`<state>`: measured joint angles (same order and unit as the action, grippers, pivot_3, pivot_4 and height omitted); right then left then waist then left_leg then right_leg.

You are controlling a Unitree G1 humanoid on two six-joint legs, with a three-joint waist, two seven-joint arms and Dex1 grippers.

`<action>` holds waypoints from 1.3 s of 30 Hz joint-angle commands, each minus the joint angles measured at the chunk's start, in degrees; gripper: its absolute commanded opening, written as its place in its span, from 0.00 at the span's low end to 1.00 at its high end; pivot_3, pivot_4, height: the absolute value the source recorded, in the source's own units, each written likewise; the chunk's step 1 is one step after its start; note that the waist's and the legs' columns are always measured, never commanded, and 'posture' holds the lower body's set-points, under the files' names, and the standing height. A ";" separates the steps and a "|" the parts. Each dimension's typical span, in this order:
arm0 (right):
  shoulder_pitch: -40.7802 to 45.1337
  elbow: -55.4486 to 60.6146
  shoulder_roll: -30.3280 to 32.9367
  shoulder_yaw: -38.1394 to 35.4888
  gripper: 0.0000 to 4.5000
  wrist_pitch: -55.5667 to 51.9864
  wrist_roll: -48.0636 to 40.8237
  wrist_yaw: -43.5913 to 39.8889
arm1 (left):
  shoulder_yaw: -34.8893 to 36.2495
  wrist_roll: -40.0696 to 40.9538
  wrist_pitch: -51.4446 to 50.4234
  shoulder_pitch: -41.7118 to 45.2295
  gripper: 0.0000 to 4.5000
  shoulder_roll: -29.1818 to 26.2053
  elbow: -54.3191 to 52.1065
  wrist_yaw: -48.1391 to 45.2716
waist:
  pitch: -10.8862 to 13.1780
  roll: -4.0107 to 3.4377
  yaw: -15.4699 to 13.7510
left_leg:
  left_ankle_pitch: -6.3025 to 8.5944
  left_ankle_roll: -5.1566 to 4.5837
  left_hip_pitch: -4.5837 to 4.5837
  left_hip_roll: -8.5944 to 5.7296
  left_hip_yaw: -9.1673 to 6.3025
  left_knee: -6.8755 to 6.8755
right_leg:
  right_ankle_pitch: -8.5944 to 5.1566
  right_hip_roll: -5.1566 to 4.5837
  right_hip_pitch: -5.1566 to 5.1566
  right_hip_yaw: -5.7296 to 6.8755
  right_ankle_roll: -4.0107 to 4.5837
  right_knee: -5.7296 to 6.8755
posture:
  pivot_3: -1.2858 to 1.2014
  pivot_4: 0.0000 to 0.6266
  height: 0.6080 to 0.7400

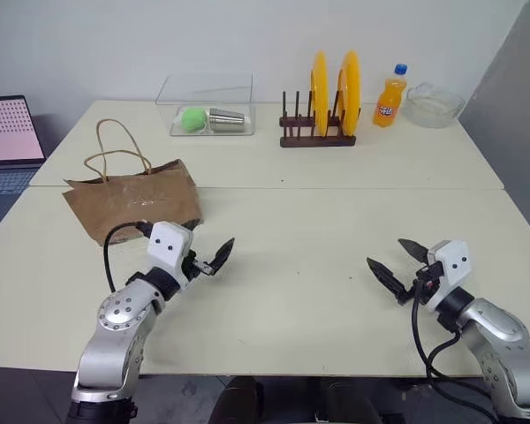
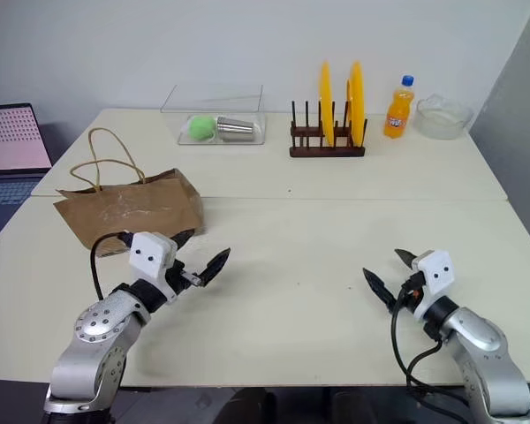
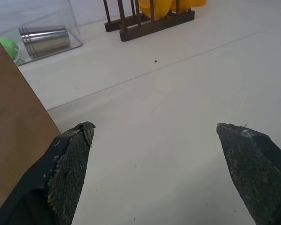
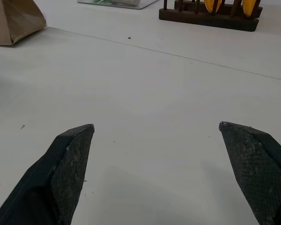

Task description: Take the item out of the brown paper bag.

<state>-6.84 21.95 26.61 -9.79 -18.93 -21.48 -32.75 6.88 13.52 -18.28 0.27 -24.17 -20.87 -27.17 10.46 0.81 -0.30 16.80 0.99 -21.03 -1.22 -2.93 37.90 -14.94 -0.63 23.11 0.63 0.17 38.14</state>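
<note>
My left gripper needs to move to the brown paper bag and grab its looped handles (image 1: 100, 155) at the end closest to the laptop.
The brown paper bag (image 1: 132, 199) lies creased on the left side of the cream table (image 1: 336, 291), with its looped handles (image 1: 115, 150) toward the far side. The item is hidden. My left gripper (image 1: 208, 247) hovers just in front of the bag's near right corner, open, with nothing between its fingers. In the left wrist view the bag (image 3: 14, 117) sits right beside one fingertip (image 3: 79, 136). My right gripper (image 1: 389, 253) hangs open and empty over the table's near right part, far from the bag (image 4: 14, 18).
At the back stand a clear box (image 1: 208, 110) holding a green ball (image 1: 193, 119) and a metal cup (image 1: 227, 118), a wooden plate rack (image 1: 318, 132) with yellow plates, an orange soda bottle (image 1: 389, 97) and a glass bowl (image 1: 435, 106). A laptop (image 1: 9, 141) sits far left.
</note>
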 commanded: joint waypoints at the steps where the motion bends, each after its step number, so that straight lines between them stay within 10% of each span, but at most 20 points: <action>1: 0.58 0.67 0.24 -0.03 1.00 2.17 0.21 -0.68 | 0.98 0.15 2.45 0.03 0.99 -0.83 -1.84 -0.64 | 0.00 0.00 0.01 | 0.00 0.00 0.00 0.00 0.00 0.00 | 0.00 0.00 0.00 0.00 0.00 0.00 | 0.52 0.24 1.00; 24: 2.22 -0.64 0.99 -0.04 1.00 1.00 -1.04 -1.31 | -1.63 -2.84 -0.59 0.98 0.99 -0.68 -3.19 3.21 | 0.00 0.00 0.11 | 0.00 0.00 0.02 0.00 0.00 0.01 | 0.01 0.00 0.00 0.00 0.01 0.05 | 0.52 0.24 1.00; 39: 12.53 8.20 7.50 3.89 1.00 -8.50 -11.98 -10.87 | 10.04 -0.09 0.51 -5.22 0.99 2.28 -9.12 10.02 | 0.02 0.04 0.48 | 0.00 -0.01 0.04 0.01 0.02 0.06 | 0.05 0.00 0.01 -0.02 0.07 0.10 | 0.52 0.24 1.00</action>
<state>3.10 25.65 32.65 -5.36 -25.12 -28.91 -41.24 14.46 12.41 -17.44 -4.03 -21.91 -27.42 -18.00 10.48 0.85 0.17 16.79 0.98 -20.96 -1.21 -2.90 37.96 -14.86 -0.63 23.12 0.61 0.26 38.25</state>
